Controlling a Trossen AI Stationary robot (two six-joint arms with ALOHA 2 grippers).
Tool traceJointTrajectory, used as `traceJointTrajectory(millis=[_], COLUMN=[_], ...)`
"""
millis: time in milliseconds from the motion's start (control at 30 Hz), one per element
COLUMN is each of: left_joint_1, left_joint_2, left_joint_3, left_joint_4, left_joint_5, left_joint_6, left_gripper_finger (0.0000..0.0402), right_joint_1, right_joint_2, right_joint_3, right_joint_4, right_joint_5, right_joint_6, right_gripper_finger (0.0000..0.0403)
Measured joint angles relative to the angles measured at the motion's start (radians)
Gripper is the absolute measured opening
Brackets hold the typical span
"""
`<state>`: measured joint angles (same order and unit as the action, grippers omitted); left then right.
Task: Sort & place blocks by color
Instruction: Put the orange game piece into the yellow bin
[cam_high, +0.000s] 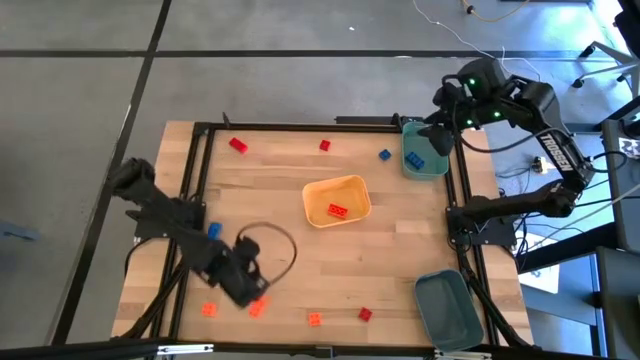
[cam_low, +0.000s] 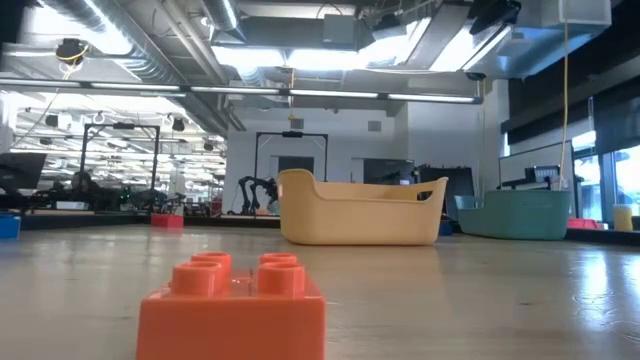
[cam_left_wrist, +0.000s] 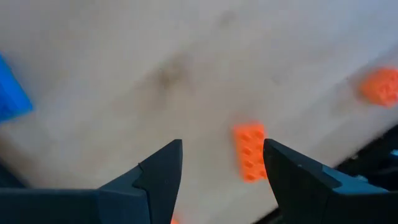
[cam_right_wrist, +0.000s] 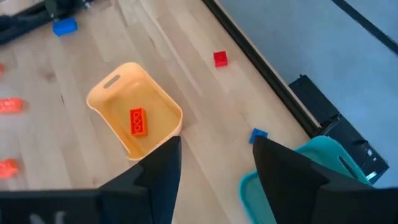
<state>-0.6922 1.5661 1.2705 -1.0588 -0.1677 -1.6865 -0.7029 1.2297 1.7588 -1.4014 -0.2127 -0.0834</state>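
The robot's left gripper needs to close on the long sides (cam_high: 258, 306) (cam_left_wrist: 250, 152) of the middle orange block, which sits between the other orange blocks along the near edge.
Small blocks lie scattered on the wooden table: red ones (cam_high: 238, 145) (cam_high: 325, 145) and a blue one (cam_high: 385, 154) at the far side, orange ones (cam_high: 209, 309) (cam_high: 257, 307) (cam_high: 314, 319) and a red one (cam_high: 365, 314) along the near edge. My left gripper (cam_high: 250, 288) hangs open, pointing down over the near left. An orange block (cam_left_wrist: 250, 151) lies flat on the table below its fingertips, untouched. My right gripper (cam_right_wrist: 216, 158) is open and holds nothing, raised over the far right teal bin (cam_high: 424, 152), which holds a blue block (cam_high: 416, 158).
A yellow-orange tray (cam_high: 352, 186) in the table's middle holds one orange block (cam_high: 338, 210). A second teal bin (cam_high: 450, 310) stands at the near right corner. A blue block (cam_high: 213, 230) lies beside my left arm, and a dark cord loop (cam_high: 290, 245) lies next to my left gripper.
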Motion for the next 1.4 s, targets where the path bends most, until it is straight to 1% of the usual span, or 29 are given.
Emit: traceJointTrajectory(millis=[100, 200, 333, 500, 900, 1067, 1233, 1400], left_joint_1=[-0.06, -0.095, -0.113, -0.124, -0.127, -0.127, -0.124, -0.126], left_joint_2=[0.054, 0.111, 0.186, 0.258, 0.342, 0.393, 0.412, 0.411], left_joint_3=[-0.002, 0.0, -0.001, 0.002, 0.003, 0.004, 0.007, 0.006], left_joint_4=[0.115, 0.23, 0.291, 0.291, 0.287, 0.345, 0.364, 0.371], left_joint_5=[-0.006, -0.04, -0.056, -0.06, -0.028, -0.017, 0.026, 0.009], left_joint_6=[-0.07, -0.104, -0.117, -0.118, -0.138, -0.14, -0.135, -0.133], left_gripper_finger=[0.0216, 0.0216, 0.0216, 0.0216, 0.0216, 0.0216, 0.0216, 0.0216], right_joint_1=[0.0, 0.0, 0.0, 0.0, 0.0, 0.0, 0.0, -0.001], right_joint_2=[0.0, 0.0, 0.0, 0.0, 0.0, 0.0, 0.0, 0.0], right_joint_3=[0.0, 0.0, 0.0, 0.0, -0.001, -0.001, -0.001, -0.001], right_joint_4=[0.0, 0.0, 0.007, 0.007, 0.006, 0.006, 0.006, 0.006], right_joint_5=[0.001, 0.001, 0.001, 0.001, 0.0, 0.0, 0.0, 0.0], right_joint_6=[0.001, -0.001, -0.001, -0.003, 0.002, 0.005, 0.027, 0.027], right_gripper_finger=[0.02, 0.02, 0.02, 0.02, 0.02, 0.02, 0.02, 0.02])
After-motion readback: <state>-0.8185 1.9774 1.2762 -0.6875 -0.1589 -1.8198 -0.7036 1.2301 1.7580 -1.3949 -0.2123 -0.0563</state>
